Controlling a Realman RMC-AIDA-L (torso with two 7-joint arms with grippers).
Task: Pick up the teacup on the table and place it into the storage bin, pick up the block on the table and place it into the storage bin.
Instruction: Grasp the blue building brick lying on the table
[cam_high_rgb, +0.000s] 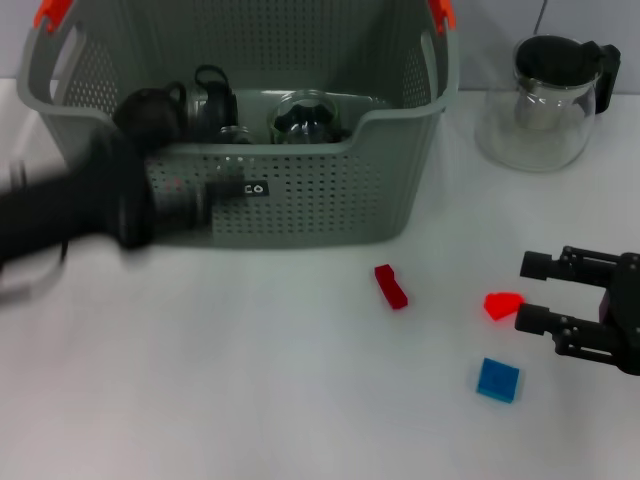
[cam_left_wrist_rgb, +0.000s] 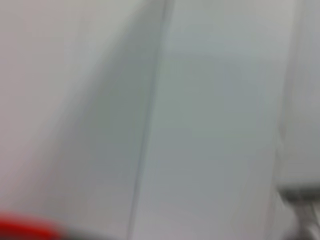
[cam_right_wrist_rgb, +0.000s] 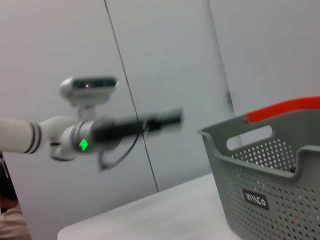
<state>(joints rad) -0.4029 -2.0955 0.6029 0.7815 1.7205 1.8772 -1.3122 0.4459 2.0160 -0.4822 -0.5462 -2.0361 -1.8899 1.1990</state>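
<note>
My right gripper should next move to the blue square block (cam_high_rgb: 498, 380), which is near the small red block, and close on its sides.
The grey-green storage bin (cam_high_rgb: 300, 200) stands at the back, left of centre, and also shows in the right wrist view (cam_right_wrist_rgb: 280, 185). A glass teacup (cam_high_rgb: 305, 120) sits inside it. My left arm is motion-blurred in front of the bin's left part, with the left gripper (cam_high_rgb: 215, 195) at the bin's front wall. It also shows far off in the right wrist view (cam_right_wrist_rgb: 125, 127). My right gripper (cam_high_rgb: 523, 292) is open low over the table at the right. A small red block (cam_high_rgb: 503, 304) lies just off its fingertips. The left wrist view shows only blur.
A long red block (cam_high_rgb: 391, 286) lies in front of the bin's right corner. A blue square block (cam_high_rgb: 498, 380) lies near the right gripper. A glass jug (cam_high_rgb: 545, 100) with a black lid stands at the back right. Dark shapes (cam_high_rgb: 210, 105) sit at the bin's left inside.
</note>
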